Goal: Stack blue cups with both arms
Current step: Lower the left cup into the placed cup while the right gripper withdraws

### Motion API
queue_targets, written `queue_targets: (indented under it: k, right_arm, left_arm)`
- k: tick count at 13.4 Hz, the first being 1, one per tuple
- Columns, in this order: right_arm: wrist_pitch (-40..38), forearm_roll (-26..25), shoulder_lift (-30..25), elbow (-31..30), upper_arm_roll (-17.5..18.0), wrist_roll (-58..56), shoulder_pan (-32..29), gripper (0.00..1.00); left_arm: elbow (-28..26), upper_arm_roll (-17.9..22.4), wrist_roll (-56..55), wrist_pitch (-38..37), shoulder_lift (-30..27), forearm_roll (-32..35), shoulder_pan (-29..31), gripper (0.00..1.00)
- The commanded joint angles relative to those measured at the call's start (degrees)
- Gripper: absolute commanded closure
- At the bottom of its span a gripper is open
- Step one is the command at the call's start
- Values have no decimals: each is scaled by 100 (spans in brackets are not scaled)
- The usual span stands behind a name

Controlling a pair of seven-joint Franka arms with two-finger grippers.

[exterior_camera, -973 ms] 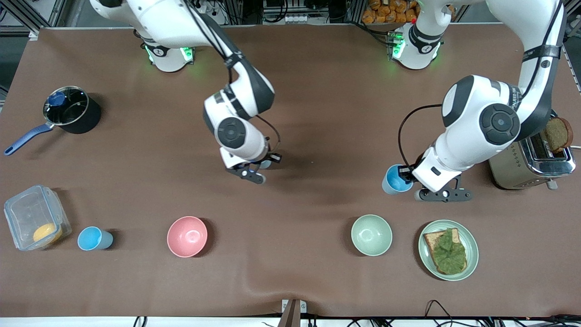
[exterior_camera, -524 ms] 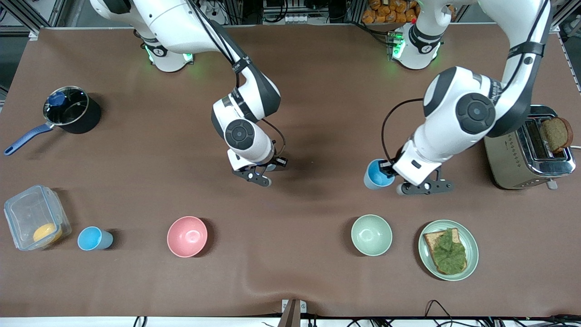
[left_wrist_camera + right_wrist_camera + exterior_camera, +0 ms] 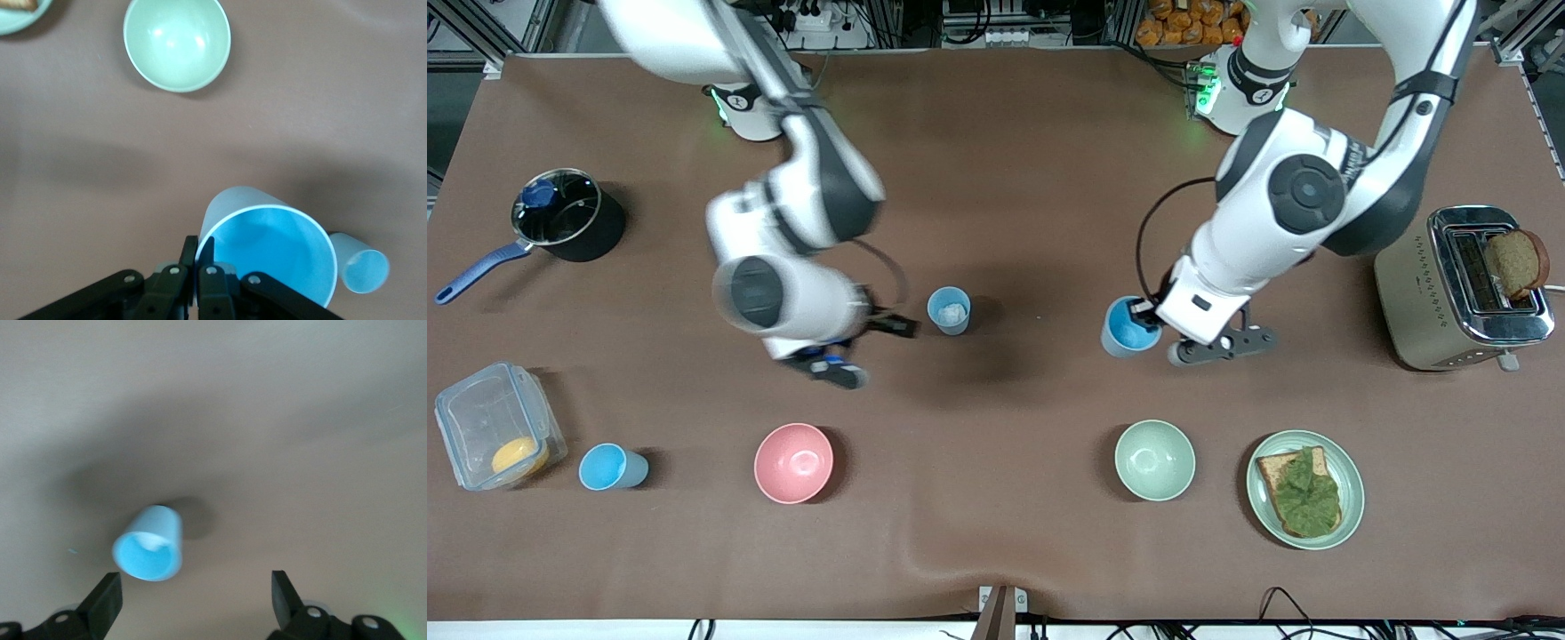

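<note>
I will use my left gripper to release its blue cup inside the blue cup standing on the middle of the table (image 3: 947, 308) (image 3: 364, 269).
One blue cup (image 3: 949, 310) stands upright on the middle of the table, free of both grippers. My right gripper (image 3: 869, 349) is open and empty beside it, toward the right arm's end; its wrist view shows the cup (image 3: 148, 543) between and past the spread fingers (image 3: 107, 603). My left gripper (image 3: 1145, 315) is shut on the rim of a second blue cup (image 3: 1128, 327), held above the table toward the left arm's end. In the left wrist view (image 3: 200, 252) that cup (image 3: 267, 250) is close and the standing cup (image 3: 360, 270) farther off. A third blue cup (image 3: 612, 467) stands by the clear container.
A pink bowl (image 3: 793, 462) and a pale green bowl (image 3: 1154, 460) sit nearer the front camera. A plate with toast (image 3: 1305, 489), a toaster (image 3: 1463, 289), a clear container (image 3: 494, 436) and a black pot (image 3: 569, 213) stand round the edges.
My right gripper let go of its cup, left it standing mid-table, and drew back toward the right arm's end. My left gripper carried its cup toward the middle.
</note>
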Motion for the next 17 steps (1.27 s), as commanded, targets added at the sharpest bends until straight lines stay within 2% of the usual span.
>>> queue_targets:
  k: [1, 5, 6, 8, 10, 11, 13, 14, 15, 17]
  right_arm:
    - [-545, -432, -332, -165, 99, -1030, -615, 0]
    - [-969, -794, -604, -226, 55, -2123, -1283, 0]
    - [-943, -916, -840, -331, 55, -2150, -1494, 0]
    - [-549, -1163, -1472, -918, 73, -2403, -1845, 0]
    - [29, -1155, -2184, -1516, 82, -2572, -2267, 0]
    - [198, -1155, -2413, -1623, 73, -2581, -2356, 0]
    - [34, -1181, -2774, -1581, 73, -2589, -2576, 0]
    - [-306, -1190, -2872, -1493, 73, -2685, -2646, 0]
    - [-788, -1251, -2855, -1275, 73, -2860, -2656, 0]
    - [-986, -1365, -2855, -1115, 73, -3107, -2656, 0]
  left_arm:
    - [145, -39, -657, -122, 129, -81, -345, 100]
    - [611, 5, -1545, 0, 541, -20, -1075, 100]
    - [759, 5, -1747, 123, 682, -20, -1215, 100]
    - [1058, 118, -2178, 421, 1033, 163, -1698, 100]
    - [1156, 364, -2451, 781, 1262, 699, -2190, 100]
    - [1226, 461, -2539, 1035, 1428, 753, -2384, 100]
    - [1227, 768, -2759, 1362, 1579, 763, -2788, 100]
    - [1227, 848, -2769, 1381, 1666, 763, -2938, 100]
    - [1227, 979, -2769, 1511, 1720, 763, -3061, 100]
    - [1227, 1042, -2769, 1784, 1921, 858, -3246, 100]
